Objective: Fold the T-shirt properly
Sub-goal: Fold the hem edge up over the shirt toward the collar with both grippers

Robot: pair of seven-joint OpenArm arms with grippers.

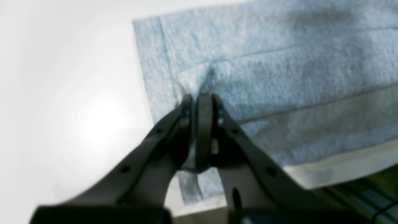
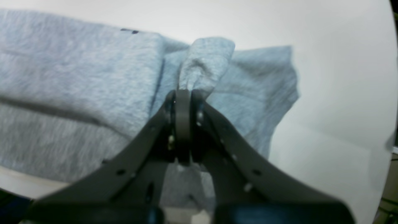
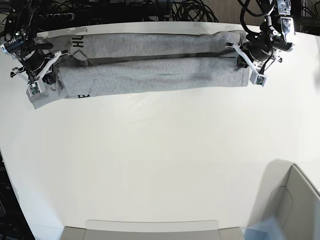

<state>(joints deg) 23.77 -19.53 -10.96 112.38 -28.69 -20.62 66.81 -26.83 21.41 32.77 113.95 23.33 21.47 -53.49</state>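
The left gripper pinches just the T-shirt's upper layer, so it should open and grip the stacked layers at this end (image 1: 166,102) of the T-shirt before folding them along the T-shirt.
The heather-grey T-shirt (image 3: 150,65) lies folded into a long band across the far side of the white table (image 3: 160,160), with black lettering showing near its left end. My left gripper (image 3: 243,62) is shut on the shirt's right end; in the left wrist view (image 1: 203,96) it pinches a fold of the cloth (image 1: 279,77). My right gripper (image 3: 50,72) is shut on the shirt's left end; in the right wrist view (image 2: 183,93) a bunch of fabric (image 2: 205,59) stands up between the closed jaws.
Black cables (image 3: 190,10) lie behind the table's far edge. A grey bin (image 3: 295,210) stands at the near right corner and a grey tray edge (image 3: 150,231) runs along the near side.
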